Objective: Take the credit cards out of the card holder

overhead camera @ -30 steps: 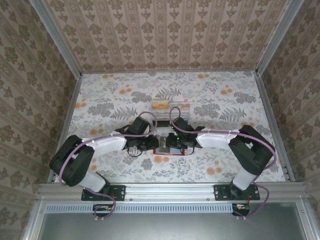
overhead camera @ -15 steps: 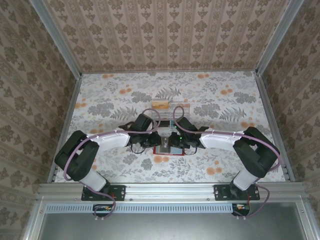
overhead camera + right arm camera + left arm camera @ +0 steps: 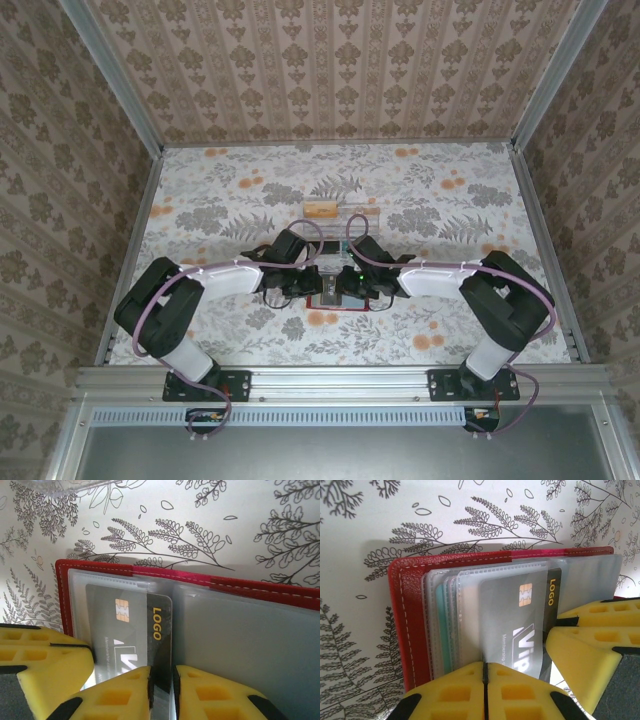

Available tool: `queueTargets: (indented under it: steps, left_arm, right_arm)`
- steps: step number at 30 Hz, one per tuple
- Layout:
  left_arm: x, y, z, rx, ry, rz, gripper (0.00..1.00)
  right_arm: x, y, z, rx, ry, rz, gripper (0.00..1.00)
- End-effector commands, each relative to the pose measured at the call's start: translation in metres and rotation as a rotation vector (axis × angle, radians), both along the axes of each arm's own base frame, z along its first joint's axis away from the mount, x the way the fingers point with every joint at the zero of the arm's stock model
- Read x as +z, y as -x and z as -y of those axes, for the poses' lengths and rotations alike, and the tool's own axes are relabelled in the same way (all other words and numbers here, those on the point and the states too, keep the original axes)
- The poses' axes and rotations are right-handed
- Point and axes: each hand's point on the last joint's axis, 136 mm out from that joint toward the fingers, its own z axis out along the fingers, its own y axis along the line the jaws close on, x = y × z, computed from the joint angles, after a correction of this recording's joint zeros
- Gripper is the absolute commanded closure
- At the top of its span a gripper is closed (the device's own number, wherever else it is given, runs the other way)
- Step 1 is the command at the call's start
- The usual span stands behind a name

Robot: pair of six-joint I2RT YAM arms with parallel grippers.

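Note:
The credit card is still mostly inside its sleeve. My left gripper will hold the sleeve while my right gripper takes the exposed LOGO end (image 3: 160,630) and pulls.
The red card holder (image 3: 405,620) lies open on the floral table, its clear sleeves fanned out. A dark grey credit card (image 3: 515,625) with a gold chip and the word LOGO sticks partly out of one sleeve. My left gripper (image 3: 485,675) is shut, with that sleeve's edge running into the seam between its yellow fingers. My right gripper (image 3: 161,690) is slightly open at the bare dark end of the credit card (image 3: 127,625), beside the card holder's (image 3: 260,591) other clear page. From above, the left gripper (image 3: 318,290) and right gripper (image 3: 346,290) meet over the card holder (image 3: 330,303).
A clear plastic tray (image 3: 345,222) stands just beyond the grippers, with a tan card (image 3: 320,210) at its far left. Patterned walls close in the table on three sides. A metal rail (image 3: 340,380) runs along the near edge.
The left gripper's jaws have closed. Both wrists have shifted a little to the right over the card holder.

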Motion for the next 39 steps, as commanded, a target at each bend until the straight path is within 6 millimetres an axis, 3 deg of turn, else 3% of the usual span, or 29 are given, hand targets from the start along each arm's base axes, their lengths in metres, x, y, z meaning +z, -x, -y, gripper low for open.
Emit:
queueTargets:
  steps: [1, 4, 12, 22, 24, 28, 31, 39]
  left_arm:
    - [-0.004, 0.001, 0.003, -0.018, -0.008, -0.012, 0.94]
    - [-0.005, 0.002, 0.004, -0.02, -0.009, -0.014, 0.95]
    - [-0.008, 0.003, -0.002, -0.011, -0.04, -0.019, 1.0]
    - [-0.015, 0.006, -0.012, -0.001, -0.086, -0.034, 1.0]
    - [-0.015, 0.006, -0.011, -0.003, -0.084, -0.032, 1.0]
    - [-0.014, 0.005, -0.009, -0.008, -0.078, -0.033, 1.0]
    - [-0.015, 0.006, -0.008, -0.012, -0.079, -0.037, 1.0]
    - [-0.017, 0.007, -0.006, -0.016, -0.072, -0.045, 1.0]
  right_arm:
    - [-0.007, 0.003, -0.003, -0.005, -0.027, -0.035, 0.76]
    - [-0.006, 0.002, -0.006, -0.004, -0.041, -0.035, 0.76]
    - [-0.006, 0.003, 0.007, -0.028, -0.014, -0.027, 0.95]
    - [-0.007, 0.007, 0.029, -0.053, 0.015, -0.026, 0.98]
    - [-0.007, 0.007, 0.029, -0.054, 0.008, -0.024, 0.96]
    - [-0.007, 0.006, 0.021, -0.04, -0.035, -0.028, 0.81]
    - [-0.009, 0.005, 0.015, -0.039, -0.068, -0.035, 0.75]
    - [-0.018, 0.007, 0.011, -0.046, -0.104, -0.056, 0.74]
